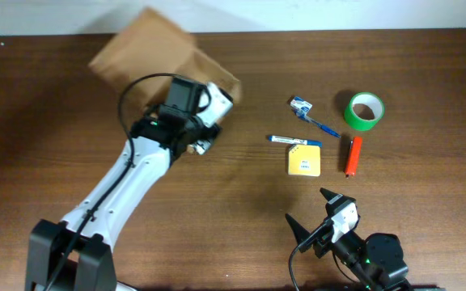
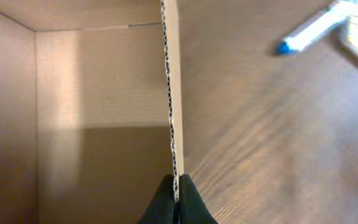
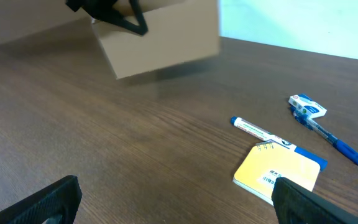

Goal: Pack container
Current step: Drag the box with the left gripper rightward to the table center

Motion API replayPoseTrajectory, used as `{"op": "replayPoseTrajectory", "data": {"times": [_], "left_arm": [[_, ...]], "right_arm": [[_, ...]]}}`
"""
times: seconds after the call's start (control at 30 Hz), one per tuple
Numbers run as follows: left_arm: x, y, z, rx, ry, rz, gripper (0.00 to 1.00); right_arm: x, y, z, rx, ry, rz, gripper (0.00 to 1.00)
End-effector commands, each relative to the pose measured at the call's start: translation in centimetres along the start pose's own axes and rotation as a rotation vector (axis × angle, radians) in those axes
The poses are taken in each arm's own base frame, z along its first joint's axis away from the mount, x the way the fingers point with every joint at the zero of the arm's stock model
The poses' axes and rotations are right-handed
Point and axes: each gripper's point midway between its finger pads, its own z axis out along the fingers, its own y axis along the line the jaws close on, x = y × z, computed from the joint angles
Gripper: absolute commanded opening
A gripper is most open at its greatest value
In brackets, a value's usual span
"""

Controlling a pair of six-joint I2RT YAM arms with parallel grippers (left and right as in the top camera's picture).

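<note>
I need to release the container with my left gripper on the bare table (image 1: 219,155) beside the white-and-blue marker and yellow pad.
The container (image 1: 156,52) is a tan cardboard box at the back left of the table, and it looks tilted. My left gripper (image 1: 213,113) is at its right side. In the left wrist view the left gripper (image 2: 176,198) is shut on the thin corrugated edge of the container wall (image 2: 171,93), with the container's inside (image 2: 98,93) to the left. The right wrist view shows the container (image 3: 160,37) far off, with the left gripper (image 3: 114,15) at its top. My right gripper (image 1: 314,212) is open above bare table near the front edge, and its jaws (image 3: 179,205) hold nothing.
To the right of the container lie a white-and-blue marker (image 1: 292,140), a yellow pad (image 1: 304,159), a blue pen (image 1: 322,125) with a small white-and-blue item (image 1: 301,104) at its end, a green tape roll (image 1: 364,111) and a red marker (image 1: 353,155).
</note>
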Motion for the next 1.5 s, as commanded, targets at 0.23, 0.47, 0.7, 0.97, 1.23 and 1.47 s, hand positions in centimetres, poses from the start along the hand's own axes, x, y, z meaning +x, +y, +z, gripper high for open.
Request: {"op": "replayPoseTrajectory", "data": {"times": [0.23, 0.47, 0.7, 0.97, 1.23, 1.47], "left_arm": [[-0.9, -4.3, -1.3, 0.175, -0.076, 0.510, 0.01], [2.6, -5.9, -1.8, 0.283, 0.028, 0.634, 0.01], [4.0, -4.9, -2.1, 0.303, 0.046, 0.657, 0.01], [3.6, -4.2, -3.4, 0.412, -0.124, 0.553, 0.01], [4.0, -4.4, -3.7, 0.437, -0.124, 0.529, 0.02], [5.7, -5.5, -4.3, 0.499, -0.080, 0.580, 0.01]], "right_arm": [[0.2, 0.0, 0.1, -0.001, 0.002, 0.009, 0.99], [0.2, 0.0, 0.1, -0.001, 0.002, 0.009, 0.99], [0.2, 0.0, 0.1, -0.001, 0.002, 0.009, 0.99], [0.2, 0.0, 0.1, -0.001, 0.002, 0.009, 0.99], [0.2, 0.0, 0.1, -0.001, 0.002, 0.009, 0.99], [0.2, 0.0, 0.1, -0.001, 0.002, 0.009, 0.99]]}}
